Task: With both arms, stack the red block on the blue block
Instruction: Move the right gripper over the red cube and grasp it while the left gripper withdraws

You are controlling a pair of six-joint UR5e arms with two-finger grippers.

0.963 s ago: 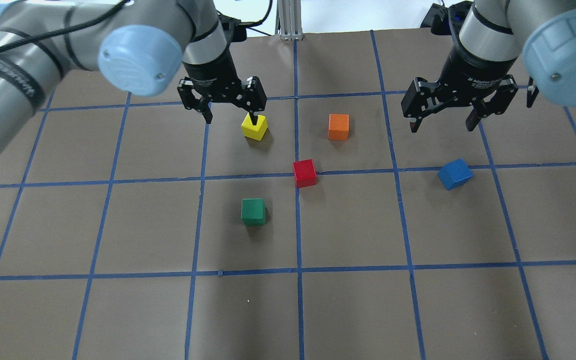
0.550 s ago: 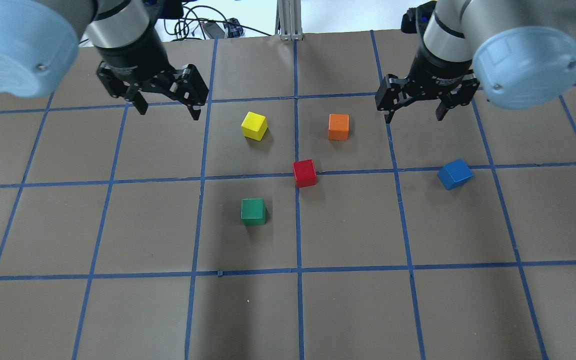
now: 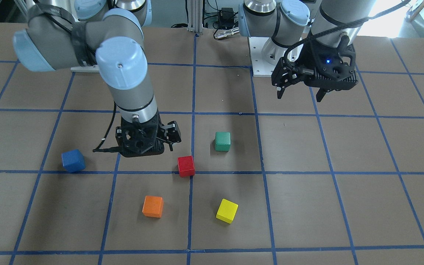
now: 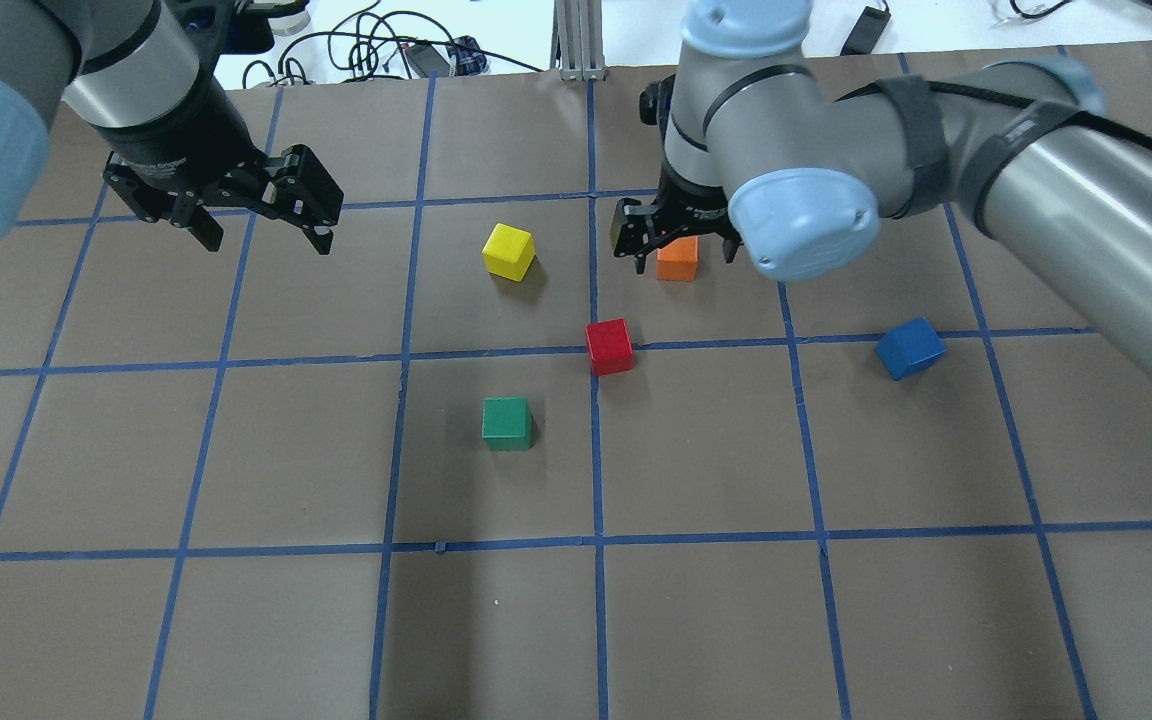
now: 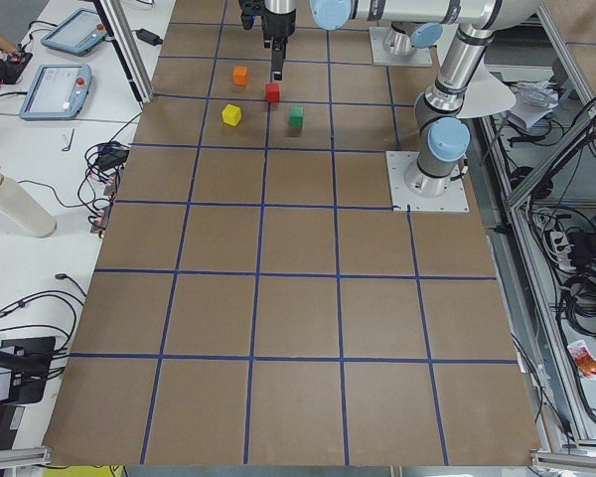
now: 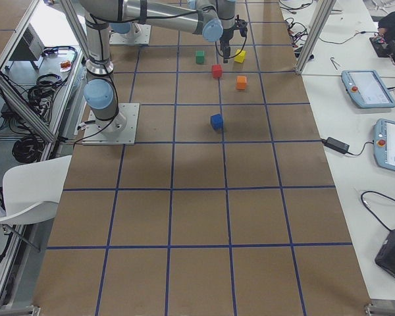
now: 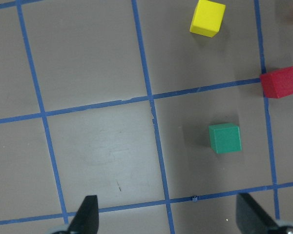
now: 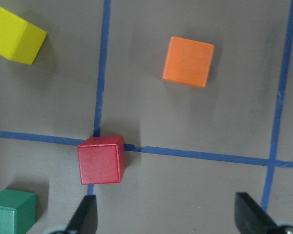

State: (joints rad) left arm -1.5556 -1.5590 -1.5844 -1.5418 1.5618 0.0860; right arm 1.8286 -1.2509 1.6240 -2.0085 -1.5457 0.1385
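The robot's right gripper needs to close on two opposite sides (image 3: pixel 186 166) (image 8: pixel 102 161) of the red block, one that faces the green cube and one that faces the blue block.
The red block (image 4: pixel 609 346) sits on a blue tape crossing near the table's middle; it also shows in the front view (image 3: pixel 186 166) and the right wrist view (image 8: pixel 101 160). The blue block (image 4: pixel 909 348) lies turned at an angle, far to the right, and shows in the front view (image 3: pixel 73 161). My right gripper (image 4: pixel 674 245) hangs open and empty above the table, just to the right of the red block. Its fingers (image 8: pixel 85 214) frame the table beside the red block. My left gripper (image 4: pixel 256 225) is open and empty at the far left, away from all cubes.
An orange cube (image 4: pixel 677 260) sits beyond the right gripper. A yellow cube (image 4: pixel 509 251) lies left of it and a green cube (image 4: pixel 507 422) nearer, left of the red block. The brown table (image 4: pixel 696 620) carries a blue tape grid.
The left gripper has moved left, away from the yellow cube. The right arm has swung left from near the blue block to just right of the red block. Both stay open; no cube moved.
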